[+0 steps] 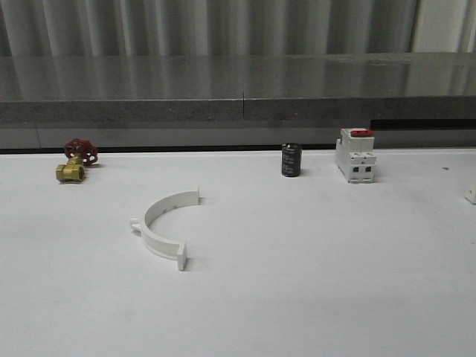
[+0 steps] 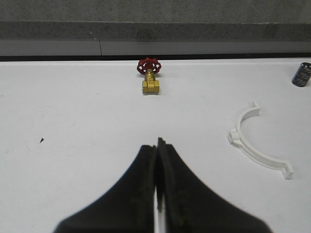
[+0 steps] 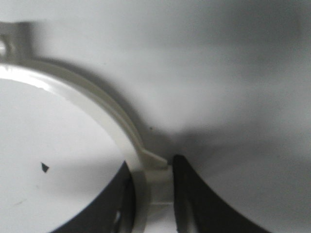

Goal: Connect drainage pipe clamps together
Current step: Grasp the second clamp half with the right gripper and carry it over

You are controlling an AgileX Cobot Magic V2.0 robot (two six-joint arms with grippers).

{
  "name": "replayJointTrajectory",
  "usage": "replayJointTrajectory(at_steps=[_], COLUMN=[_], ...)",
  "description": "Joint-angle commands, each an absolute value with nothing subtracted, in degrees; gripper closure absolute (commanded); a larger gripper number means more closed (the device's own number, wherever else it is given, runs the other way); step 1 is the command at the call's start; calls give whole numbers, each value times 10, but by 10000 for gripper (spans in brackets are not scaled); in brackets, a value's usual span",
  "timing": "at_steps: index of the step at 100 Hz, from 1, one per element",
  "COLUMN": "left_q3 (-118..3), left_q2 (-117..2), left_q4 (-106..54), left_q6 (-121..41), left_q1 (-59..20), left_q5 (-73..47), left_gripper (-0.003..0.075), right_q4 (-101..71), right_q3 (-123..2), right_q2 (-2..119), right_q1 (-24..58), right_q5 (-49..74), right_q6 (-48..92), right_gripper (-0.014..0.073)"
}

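Next, I let go of the white clamp half in my right gripper against the open side of the half-ring clamp (image 1: 226, 222).
One white half-ring drainage pipe clamp (image 1: 163, 223) lies flat on the white table, left of centre, its open side facing right. The left wrist view shows the same clamp (image 2: 257, 145) off to one side of my left gripper (image 2: 158, 145), well apart from it. That gripper's black fingers are pressed together with nothing between them. A second white clamp half (image 3: 92, 104) curves away from my right gripper (image 3: 151, 167). The right gripper's jaws are shut on this clamp's band, just behind its outer nub.
A brass valve with a red handwheel (image 1: 74, 160) sits at the back left, also seen ahead of the left gripper as the valve (image 2: 150, 77). A black cylinder (image 1: 291, 160) and a white switch with a red top (image 1: 355, 156) stand at the back. A small white piece (image 1: 471, 195) touches the right edge.
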State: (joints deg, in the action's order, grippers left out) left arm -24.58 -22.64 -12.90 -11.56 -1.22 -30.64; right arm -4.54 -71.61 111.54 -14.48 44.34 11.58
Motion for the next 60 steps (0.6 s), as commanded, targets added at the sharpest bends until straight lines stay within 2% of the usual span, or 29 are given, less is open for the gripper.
replayJointTrajectory(at_steps=[1,18,28,45,60], left_q3=[-261,-261,-261,-261,-261], left_q2=[-229,-229,-229,-229,-229], left_q4=[-140,-140,-140,-140,-140], left_q6=[-116,-116,-116,-116,-116], left_q1=[-11,-11,-11,-11,-11], left_q5=[-262,-262,-262,-262,-262], left_gripper=[741,741,741,741,741], right_q4=[-73,-92,-84,-17,65], right_q3=[-736,-738,-738,-765,-820], right_q2=[1079,1027,1005,1017,1060], right_q1=[-132,-49,26,168,263], right_q5=[445,457,444,431,455], right_q6=[121,65,5,-159,-304], right_gripper=[657,654,617,613,613])
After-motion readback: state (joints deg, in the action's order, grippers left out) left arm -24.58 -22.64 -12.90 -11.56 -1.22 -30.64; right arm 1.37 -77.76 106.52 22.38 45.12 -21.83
